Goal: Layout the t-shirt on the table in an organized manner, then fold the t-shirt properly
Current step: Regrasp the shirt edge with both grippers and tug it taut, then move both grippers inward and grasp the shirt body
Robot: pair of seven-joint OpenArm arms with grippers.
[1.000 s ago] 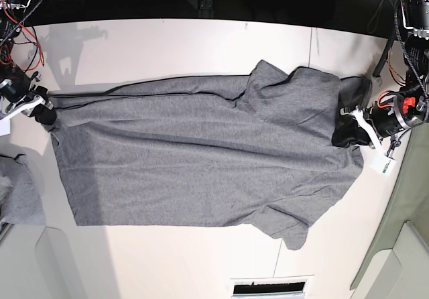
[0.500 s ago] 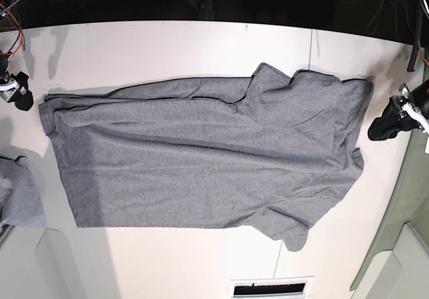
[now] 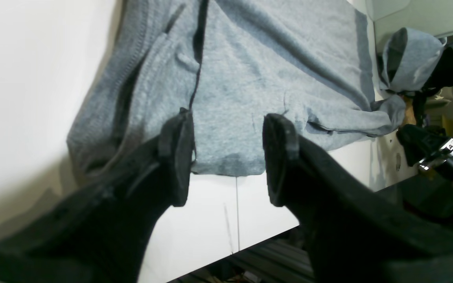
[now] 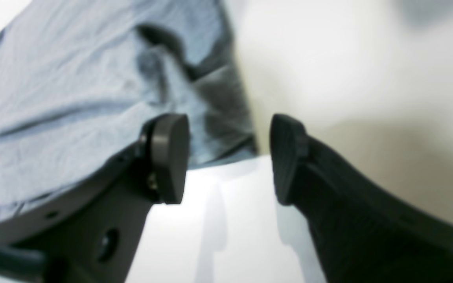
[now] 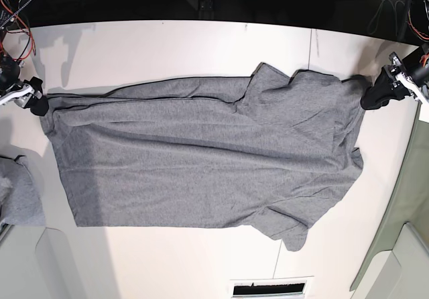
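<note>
The t-shirt lies crosswise, so my right gripper will pinch its body in from the t-shirt's corner (image 5: 95, 137) and swing its hem end toward me.
The heather-grey t-shirt (image 5: 201, 158) lies spread lengthwise on the white table (image 5: 167, 44), collar end toward the right, one sleeve (image 5: 291, 228) pointing to the near edge. My left gripper (image 5: 374, 96) stands open at the shirt's far right corner. In the left wrist view its fingertips (image 3: 226, 157) straddle the shirt's (image 3: 250, 59) hem edge with nothing clamped. My right gripper (image 5: 37, 102) is at the far left corner, also open. In the right wrist view its fingertips (image 4: 226, 157) straddle the shirt's corner.
A smaller bunch of grey cloth (image 5: 17, 192) lies at the table's left edge and shows too in the left wrist view (image 3: 411, 59). A thin dark seam (image 5: 310, 47) crosses the table. A white slotted panel (image 5: 271, 287) sits at the near edge.
Both grippers let go of the shirt's ends, drew away, and now stand open at its far corners. The collar end has dropped flat.
</note>
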